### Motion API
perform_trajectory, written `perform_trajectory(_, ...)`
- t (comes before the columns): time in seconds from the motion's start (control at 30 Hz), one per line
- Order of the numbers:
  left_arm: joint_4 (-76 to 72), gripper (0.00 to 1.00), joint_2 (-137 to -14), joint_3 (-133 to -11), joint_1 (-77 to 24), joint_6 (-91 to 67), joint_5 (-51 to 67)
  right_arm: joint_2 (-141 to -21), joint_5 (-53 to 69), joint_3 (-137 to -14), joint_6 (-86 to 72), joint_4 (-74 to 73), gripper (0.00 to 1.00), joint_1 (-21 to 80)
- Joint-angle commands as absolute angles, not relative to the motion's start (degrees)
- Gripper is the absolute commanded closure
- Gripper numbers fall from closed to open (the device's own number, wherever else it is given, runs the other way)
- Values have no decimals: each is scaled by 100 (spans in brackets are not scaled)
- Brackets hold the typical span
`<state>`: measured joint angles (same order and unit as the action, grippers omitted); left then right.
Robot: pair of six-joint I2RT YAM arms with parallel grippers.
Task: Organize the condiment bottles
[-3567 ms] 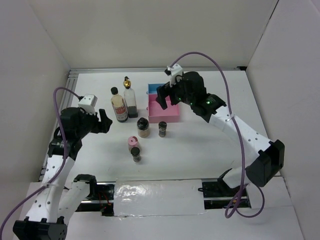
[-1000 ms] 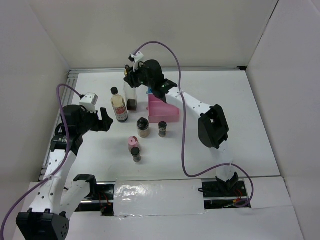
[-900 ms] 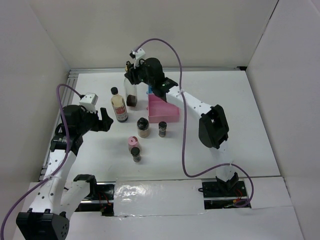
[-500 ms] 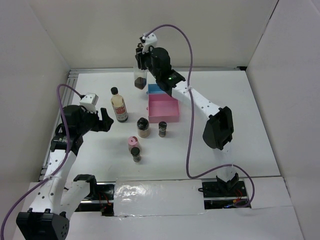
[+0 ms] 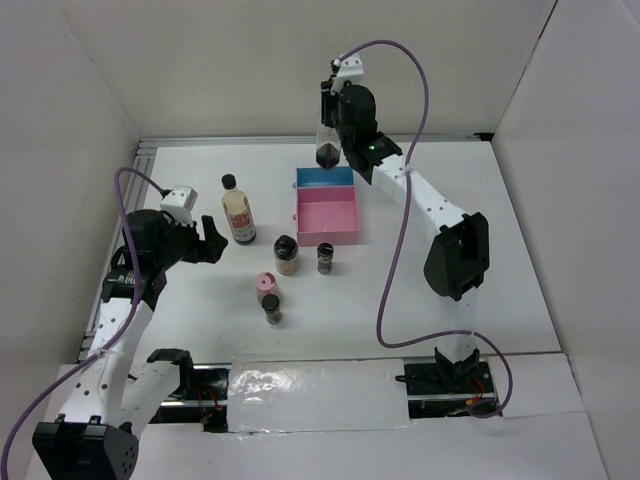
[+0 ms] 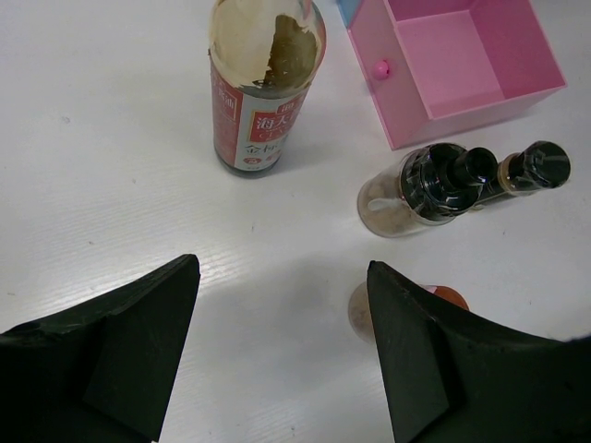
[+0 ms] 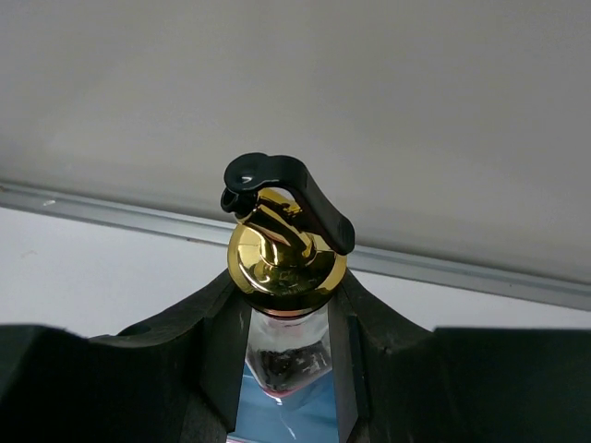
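Next, my right gripper sets the clear bottle with the gold spout down in the blue tray's end [image 5: 343, 177] nearest my right arm.
My right gripper [image 5: 330, 118] is shut on the neck of the clear bottle with the gold spout [image 5: 327, 150] [image 7: 285, 259] and holds it in the air over the blue tray [image 5: 325, 177] [image 7: 277, 417]. On the table stands the tall bottle with black cap and red-and-white label [image 5: 238, 212] [image 6: 263, 88]. Near it are two black-lidded jars [image 5: 286, 253] [image 5: 325, 257] [image 6: 425, 189] [image 6: 534, 166], a pink-lidded jar [image 5: 266, 285] [image 6: 358, 312] and another small black-lidded jar [image 5: 271, 309]. My left gripper [image 5: 210, 243] [image 6: 282, 268] hangs open and empty, left of the jars.
A pink tray [image 5: 350, 228] [image 6: 462, 65] sits open just in front of the blue tray. White walls enclose the table on the left, back and right. A metal rail [image 7: 443, 268] runs along the back edge.
The right gripper lifted the gold-spout bottle from beside the red-and-white-label bottle and carried it up and to the right, over the blue tray. The left arm stayed put.
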<state>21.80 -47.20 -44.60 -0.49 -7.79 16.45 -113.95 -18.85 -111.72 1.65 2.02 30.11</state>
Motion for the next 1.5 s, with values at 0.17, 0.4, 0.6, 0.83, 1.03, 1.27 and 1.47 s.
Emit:
perform_trajectory(0.17,1942,15,-4781,-4421,-18,-905,1793,-10653,-3521,-10891,-1001,641,100,3119)
perform_trajectory(0.4,1960,15,-4843,-4482,-18,-879,1784,-10854,-4588,-10977,-1134,695,100,3375)
perform_trajectory(0.6,1925,14,-4834,-4456,-18,-896,1749,-11030,-4851,-11074,-1266,370,100,3392)
perform_trajectory(0.83,1925,14,-4869,-4456,-26,-888,1740,-11205,-5185,-11057,-1134,465,100,3384)
perform_trajectory(1.03,1899,14,-4896,-4474,-18,-870,1758,-11592,-5344,-11399,-1116,387,100,3375)
perform_trajectory(1.27,1890,14,-4878,-4465,-18,-853,1714,-11979,-5756,-11672,-1239,211,100,3366)
perform_trajectory(1.47,1872,14,-4931,-4474,141,-879,1749,-12454,-6433,-12163,-1458,-298,100,3419)
